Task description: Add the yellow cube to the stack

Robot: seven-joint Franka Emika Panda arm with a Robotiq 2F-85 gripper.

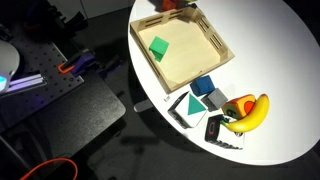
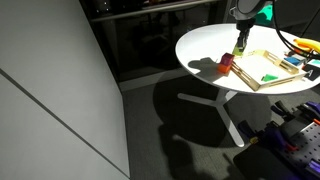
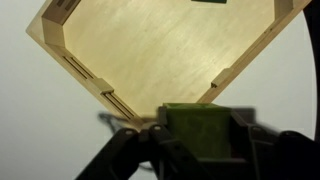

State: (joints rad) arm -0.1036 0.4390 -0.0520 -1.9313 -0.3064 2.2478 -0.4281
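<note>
Next, I set the yellow cube down with my gripper on top of the red-orange cube (image 1: 172, 2) beside the wooden tray, and let go of it there.
My gripper (image 3: 197, 150) is shut on the yellow cube (image 3: 197, 128), a lime, yellowish-green block that fills the space between the fingers in the wrist view. Below it lie a corner of the wooden tray (image 3: 150, 50) and the white table. In an exterior view the gripper (image 2: 240, 45) hangs just above the table at the tray's far left corner, a little to the right of and above the red-orange cube (image 2: 226, 64), which is the stack's base. The red-orange cube does not show in the wrist view. It shows only partly at the top edge of the other exterior view (image 1: 172, 4).
A darker green cube (image 1: 158, 46) lies inside the wooden tray (image 1: 215, 45). Blue (image 1: 203, 87) and grey (image 1: 212, 100) blocks, a banana (image 1: 252, 112) and other small items sit near the round table's edge (image 1: 150, 90). Orange cables (image 2: 300, 45) lie beside the table.
</note>
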